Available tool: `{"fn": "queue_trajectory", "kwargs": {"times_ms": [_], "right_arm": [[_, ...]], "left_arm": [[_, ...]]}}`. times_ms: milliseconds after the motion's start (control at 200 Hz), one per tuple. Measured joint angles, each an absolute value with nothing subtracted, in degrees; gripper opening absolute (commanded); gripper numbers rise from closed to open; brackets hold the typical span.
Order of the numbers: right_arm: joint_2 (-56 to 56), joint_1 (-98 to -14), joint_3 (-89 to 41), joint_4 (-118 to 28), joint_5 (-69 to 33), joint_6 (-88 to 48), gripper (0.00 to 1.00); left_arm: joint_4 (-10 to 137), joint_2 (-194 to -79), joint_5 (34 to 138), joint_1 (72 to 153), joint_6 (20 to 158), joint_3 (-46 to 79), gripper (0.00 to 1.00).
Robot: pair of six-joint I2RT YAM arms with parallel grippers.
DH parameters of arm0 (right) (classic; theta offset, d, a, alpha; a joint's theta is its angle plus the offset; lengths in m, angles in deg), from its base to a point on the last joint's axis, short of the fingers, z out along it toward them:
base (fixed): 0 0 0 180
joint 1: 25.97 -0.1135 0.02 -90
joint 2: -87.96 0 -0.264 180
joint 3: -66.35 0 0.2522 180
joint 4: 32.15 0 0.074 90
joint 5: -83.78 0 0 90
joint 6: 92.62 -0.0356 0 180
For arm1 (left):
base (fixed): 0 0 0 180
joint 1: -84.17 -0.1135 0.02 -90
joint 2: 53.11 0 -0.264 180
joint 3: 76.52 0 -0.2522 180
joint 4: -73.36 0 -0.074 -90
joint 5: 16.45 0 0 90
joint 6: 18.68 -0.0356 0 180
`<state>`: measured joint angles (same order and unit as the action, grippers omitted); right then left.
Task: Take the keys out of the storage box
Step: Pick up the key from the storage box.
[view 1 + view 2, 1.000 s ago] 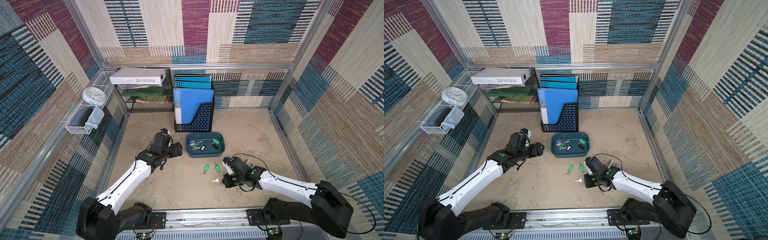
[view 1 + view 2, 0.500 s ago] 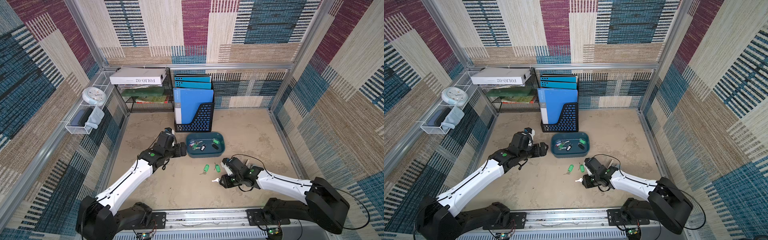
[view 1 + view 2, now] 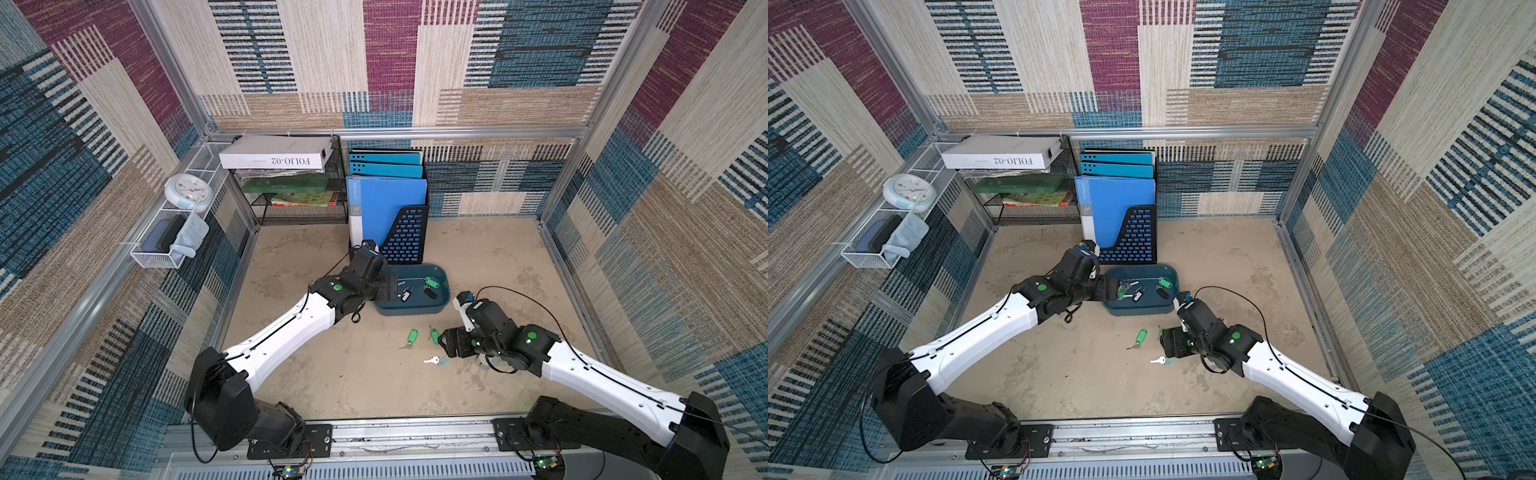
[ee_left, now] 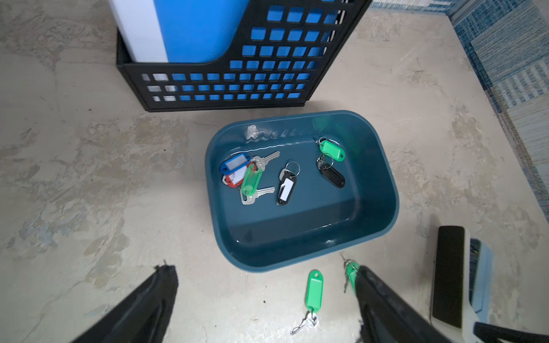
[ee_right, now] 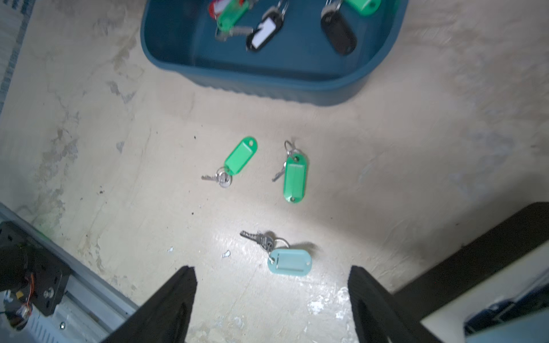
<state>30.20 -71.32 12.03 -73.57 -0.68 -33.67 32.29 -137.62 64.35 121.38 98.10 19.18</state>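
Observation:
Next, I close my left gripper on the ring end of the plain black key (image 3: pixel 430 293) (image 4: pixel 332 176), the one that sits beside the green key inside the teal storage box.
The teal storage box (image 3: pixel 409 311) (image 3: pixel 1138 308) sits in front of the file holder. Inside it lie several keys: a blue, red and green cluster (image 4: pixel 248 178), a black one with a white label (image 4: pixel 285 188), a green one (image 4: pixel 332 151) and a black one (image 4: pixel 334 176). Outside on the table lie two green keys (image 5: pixel 240 156) (image 5: pixel 295 178) and a pale grey-blue key (image 5: pixel 289 260). My right gripper (image 5: pixel 271 268) (image 3: pixel 451 347) stands open just behind the pale key, holding nothing. My left gripper (image 4: pixel 263 268) (image 3: pixel 388 291) hangs open and empty at the box's left end.
A black perforated file holder (image 3: pixel 405 239) with blue folders stands right behind the box. A wire shelf with books (image 3: pixel 291 195) is at the back left, and a white wire basket (image 3: pixel 166 245) hangs on the left wall. A pale, black-faced object (image 4: pixel 450 273) lies beside my right gripper.
My right gripper has opened and let the pale grey-blue key go onto the table. My left arm has moved right, up to the box's left end.

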Motion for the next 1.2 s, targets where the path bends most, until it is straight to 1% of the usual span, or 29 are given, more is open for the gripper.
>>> {"fn": "queue_trajectory", "kwargs": {"times_ms": [215,341,421,571,646,791,942,1002,1147,1202], "right_arm": [[31.93,-71.32,12.05,-71.41,9.48,-35.61,0.84],[37.42,-71.32,16.53,-66.53,15.91,-37.21,0.86],[40.39,-71.27,19.11,-63.54,19.16,-37.54,0.87],[43.38,-71.27,21.63,-57.03,24.36,-37.60,0.90],[43.73,-71.25,22.61,-53.97,25.72,-36.57,0.91],[42.23,-71.23,22.35,-49.68,26.88,-33.54,0.93],[40.30,-71.08,21.04,-47.69,28.15,-30.69,0.95],[40.08,-70.88,20.95,-47.65,28.32,-29.86,0.95],[40.15,-70.49,20.97,-47.65,28.43,-28.60,0.96],[40.52,-70.29,21.08,-47.58,28.39,-28.31,0.96]], "left_arm": [[30.19,-146.87,63.90,123.85,97.93,11.07,0.92],[30.08,-152.26,64.07,124.95,97.93,7.50,0.85],[28.47,-158.91,64.00,125.47,97.99,1.49,0.80],[25.43,-170.80,63.44,125.65,98.82,-9.63,0.77],[24.49,-175.54,63.57,125.65,99.46,-13.68,0.74],[22.41,-184.50,64.79,125.71,99.89,-22.31,0.72],[21.58,-190.01,66.17,125.80,100.46,-28.04,0.69],[21.28,-191.65,66.71,125.80,100.44,-29.87,0.65],[20.49,-194.36,67.30,125.80,100.46,-32.43,0.59],[20.36,-194.84,67.22,125.80,100.40,-32.69,0.51]]}}
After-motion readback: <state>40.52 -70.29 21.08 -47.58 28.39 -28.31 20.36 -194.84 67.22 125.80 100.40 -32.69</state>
